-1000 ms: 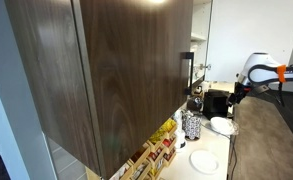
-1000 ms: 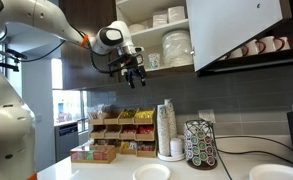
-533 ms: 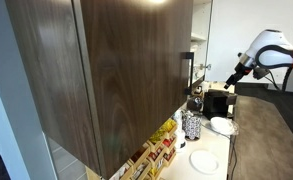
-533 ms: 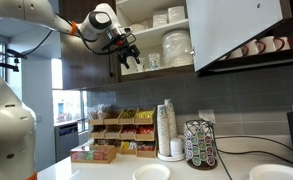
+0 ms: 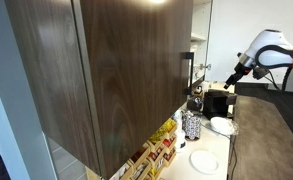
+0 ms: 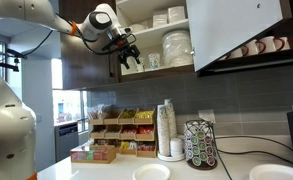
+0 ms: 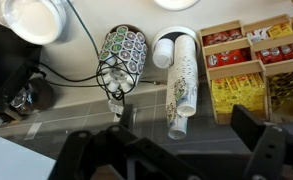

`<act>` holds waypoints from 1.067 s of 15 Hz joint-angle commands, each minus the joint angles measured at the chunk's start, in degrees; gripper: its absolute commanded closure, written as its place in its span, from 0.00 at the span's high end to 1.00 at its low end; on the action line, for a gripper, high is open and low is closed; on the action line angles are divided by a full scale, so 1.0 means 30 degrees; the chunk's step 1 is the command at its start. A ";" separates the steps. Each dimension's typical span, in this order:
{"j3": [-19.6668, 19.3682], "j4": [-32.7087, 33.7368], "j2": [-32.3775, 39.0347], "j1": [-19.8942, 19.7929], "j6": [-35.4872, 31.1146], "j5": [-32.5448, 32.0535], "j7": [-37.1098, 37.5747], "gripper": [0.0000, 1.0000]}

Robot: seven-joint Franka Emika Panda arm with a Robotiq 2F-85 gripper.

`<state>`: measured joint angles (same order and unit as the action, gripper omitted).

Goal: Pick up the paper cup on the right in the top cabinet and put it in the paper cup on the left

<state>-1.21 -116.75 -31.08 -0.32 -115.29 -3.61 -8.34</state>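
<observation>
The robot's gripper should next move up to the patterned paper cup's rim (image 5: 199,44) on the lower shelf of the top cabinet and close there.
The top cabinet (image 5: 116,70) has dark wood-grain panels and a slim bar handle (image 5: 187,70). In an exterior view it stands open (image 6: 176,70), with white dishes on its shelves. Two small patterned paper cups stand side by side on the lower shelf. My gripper (image 6: 129,62) hangs open and empty at the shelf's left end, just left of those cups, fingers pointing down. The cups are small and unclear in the exterior view past the cabinet door (image 5: 233,80). In the wrist view the fingers (image 7: 184,120) are spread wide with nothing between them.
On the counter below stand a tall stack of paper cups (image 6: 166,128), a coffee pod carousel (image 6: 200,144), white plates (image 6: 152,173) and trays of tea boxes (image 6: 121,135). The open cabinet door (image 6: 236,30) juts out to the right. Stacked white bowls (image 6: 176,45) fill the shelf.
Since a second ago my gripper has risen and shifted left to the level of the lower shelf. It has not moved in the last half second.
</observation>
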 commanded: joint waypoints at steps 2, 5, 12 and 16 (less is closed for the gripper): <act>-0.0166 0.1010 0.0483 0.0318 -0.0260 0.0676 0.0291 1.00; 0.0286 0.3148 0.1737 -0.0075 0.0781 0.0088 0.1218 1.00; 0.0640 0.8330 0.5181 0.0014 0.1940 0.0314 0.2958 1.00; 0.0815 1.0958 0.7006 -0.0130 0.0843 0.0164 0.4928 1.00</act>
<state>0.63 -90.77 -14.87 -0.21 -112.02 -3.16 1.95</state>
